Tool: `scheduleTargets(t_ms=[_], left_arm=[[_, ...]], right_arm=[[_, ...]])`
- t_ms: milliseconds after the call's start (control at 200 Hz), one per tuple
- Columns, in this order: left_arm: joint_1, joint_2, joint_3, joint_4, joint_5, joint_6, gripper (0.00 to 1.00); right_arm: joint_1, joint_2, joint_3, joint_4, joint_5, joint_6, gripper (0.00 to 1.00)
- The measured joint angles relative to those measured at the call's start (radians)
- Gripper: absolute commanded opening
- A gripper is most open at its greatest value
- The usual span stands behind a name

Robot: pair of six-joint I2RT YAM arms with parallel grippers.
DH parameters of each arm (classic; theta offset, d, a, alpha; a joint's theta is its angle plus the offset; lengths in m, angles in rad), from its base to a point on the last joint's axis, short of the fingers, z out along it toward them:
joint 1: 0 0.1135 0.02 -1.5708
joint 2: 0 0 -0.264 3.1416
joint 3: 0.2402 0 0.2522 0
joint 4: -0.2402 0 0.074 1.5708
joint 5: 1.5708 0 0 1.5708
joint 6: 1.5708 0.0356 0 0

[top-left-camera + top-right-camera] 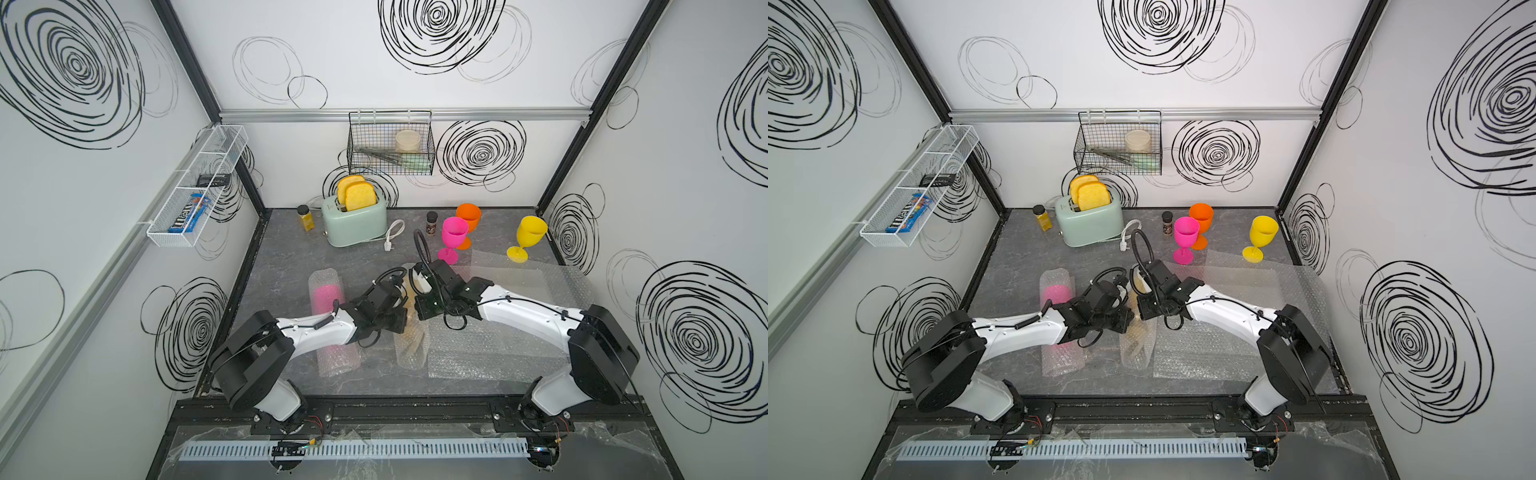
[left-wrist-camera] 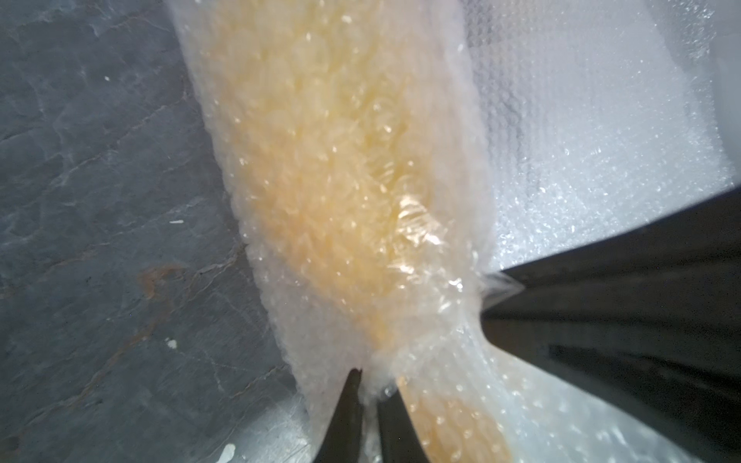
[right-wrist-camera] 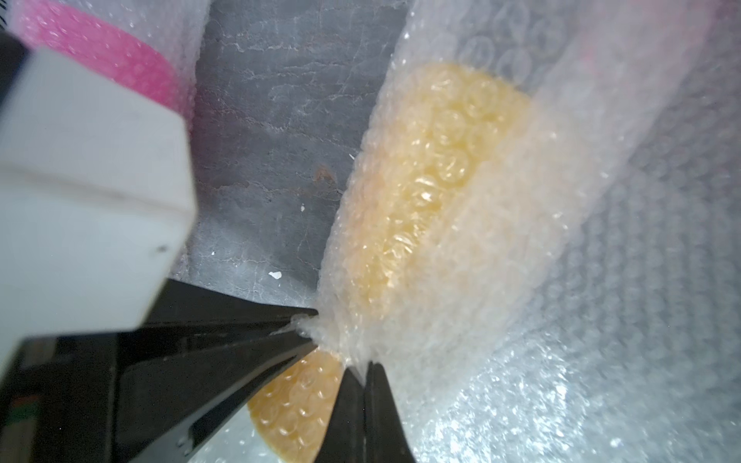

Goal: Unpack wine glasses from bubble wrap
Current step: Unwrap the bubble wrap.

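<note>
I should release the wrap with my right gripper on the flat bubble wrap sheets (image 1: 512, 307) in front of the standing yellow glass.
A bubble wrap tube (image 1: 409, 349) (image 1: 1136, 349) with a yellow wine glass (image 2: 341, 160) (image 3: 433, 180) inside lies mid-table, and both arms meet over its middle, at the glass's stem. My left gripper (image 2: 371, 381) is shut on a pinch of the wrap. My right gripper (image 3: 363, 368) is shut on the wrap right beside it. To the left lies a second tube (image 1: 328, 299) with a pink glass (image 3: 100, 52) inside. Unwrapped pink (image 1: 453, 239), orange (image 1: 468, 220) and yellow (image 1: 528, 241) glasses stand at the back right.
Flat bubble wrap sheets (image 1: 532, 286) (image 1: 478, 353) cover the table's right side. At the back stand a mint toaster (image 1: 353, 220) with its cord (image 1: 392, 237) and two spice jars (image 1: 306, 217) (image 1: 432, 222). A wire basket (image 1: 390, 143) and a white rack (image 1: 199, 187) hang on the walls.
</note>
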Motion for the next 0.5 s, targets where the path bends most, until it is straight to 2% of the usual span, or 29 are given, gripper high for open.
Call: scheduleTargets(t_ms=[500], left_arm=[[-0.003,0.011,-0.003,-0.014,-0.021,0.003,0.10]], right_arm=[[-0.098,-0.093,-0.068,0.077,-0.134,0.047,0.00]])
